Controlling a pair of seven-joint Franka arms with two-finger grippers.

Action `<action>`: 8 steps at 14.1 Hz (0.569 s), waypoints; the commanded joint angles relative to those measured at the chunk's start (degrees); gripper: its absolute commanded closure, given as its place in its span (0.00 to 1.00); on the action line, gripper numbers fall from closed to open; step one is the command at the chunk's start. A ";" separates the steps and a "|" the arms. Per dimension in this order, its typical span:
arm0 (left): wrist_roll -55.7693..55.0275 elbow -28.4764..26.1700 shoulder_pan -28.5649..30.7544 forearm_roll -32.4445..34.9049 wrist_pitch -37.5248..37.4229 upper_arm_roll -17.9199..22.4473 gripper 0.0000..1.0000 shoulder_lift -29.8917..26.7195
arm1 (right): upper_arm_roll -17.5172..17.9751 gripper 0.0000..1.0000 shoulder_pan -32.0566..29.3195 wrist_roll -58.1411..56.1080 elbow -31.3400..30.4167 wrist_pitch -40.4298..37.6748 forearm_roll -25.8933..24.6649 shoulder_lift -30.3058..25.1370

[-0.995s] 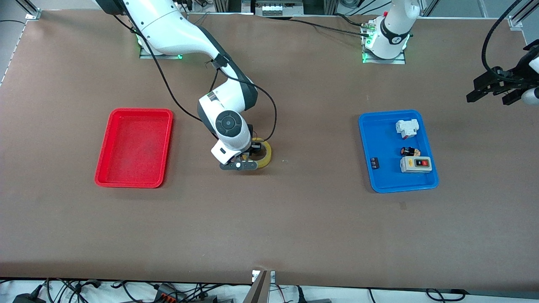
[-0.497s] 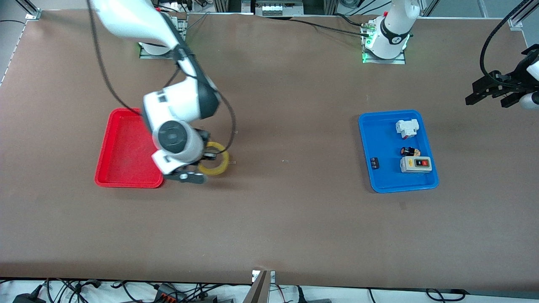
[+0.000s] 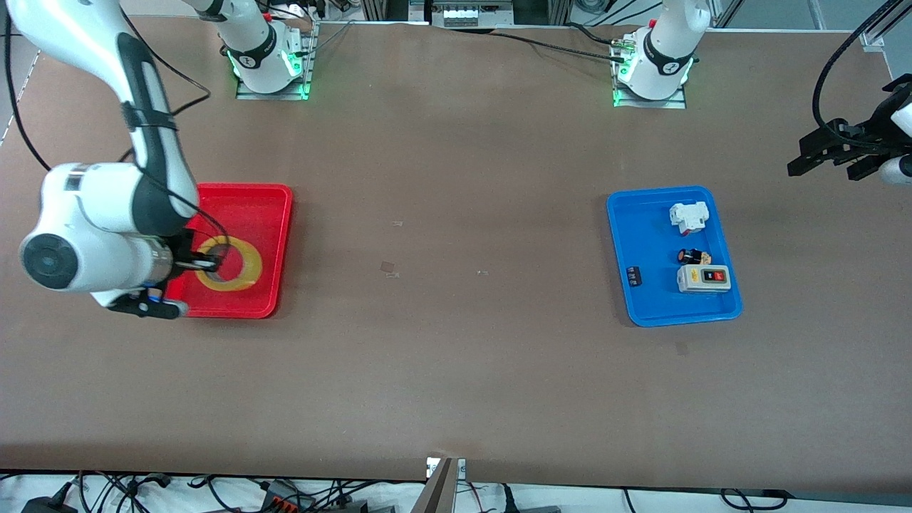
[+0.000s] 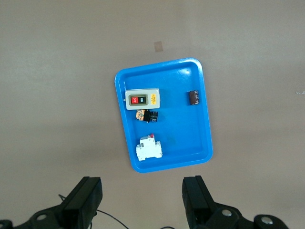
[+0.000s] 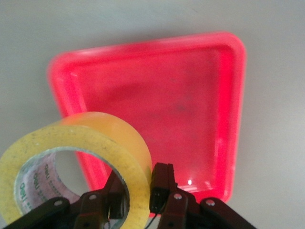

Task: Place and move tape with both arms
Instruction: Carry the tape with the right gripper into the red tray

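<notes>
The robot's right gripper will release the tape on the middle of the red tray's bottom [image 3: 236, 246] [image 5: 150, 145]. The tape is in the air above it now.
The tape [image 3: 239, 267] is a translucent yellow ring with a grey-brown core. My right gripper [image 3: 206, 264] is shut on its wall, one finger inside the ring and one outside, and holds it in the air over the red tray [image 3: 271, 214]. In the right wrist view the tape [image 5: 83, 143] fills the corner, clamped between the fingers [image 5: 161, 186], with the red tray [image 5: 190, 71] below. My left gripper [image 3: 830, 153] is open and empty, waiting above the table near the left arm's end, beside the blue tray [image 3: 623, 242]. In the left wrist view its fingers [image 4: 198, 198] stand wide apart.
The blue tray [image 4: 202, 124] holds a grey switch box [image 3: 703, 278], a white switch [image 3: 689, 216], a small black part [image 3: 693, 256] and a dark chip [image 3: 633, 276]. Bare brown table lies between the two trays.
My right arm has carried the tape from the table's middle toward the right arm's end, and it now hangs over the red tray. The left arm has hardly moved.
</notes>
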 commanded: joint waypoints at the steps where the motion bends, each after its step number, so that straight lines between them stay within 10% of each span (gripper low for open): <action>1: 0.28 0.49 -0.03 0.77 -0.93 0.14 0.00 -0.31 | 1.05 1.00 0.08 -0.47 -11.11 8.13 -0.89 -4.76; 8: 0.28 0.49 -0.03 0.77 -1.02 -0.03 0.00 -0.39 | 0.00 1.00 -0.97 -0.65 -27.04 30.67 -0.89 -5.46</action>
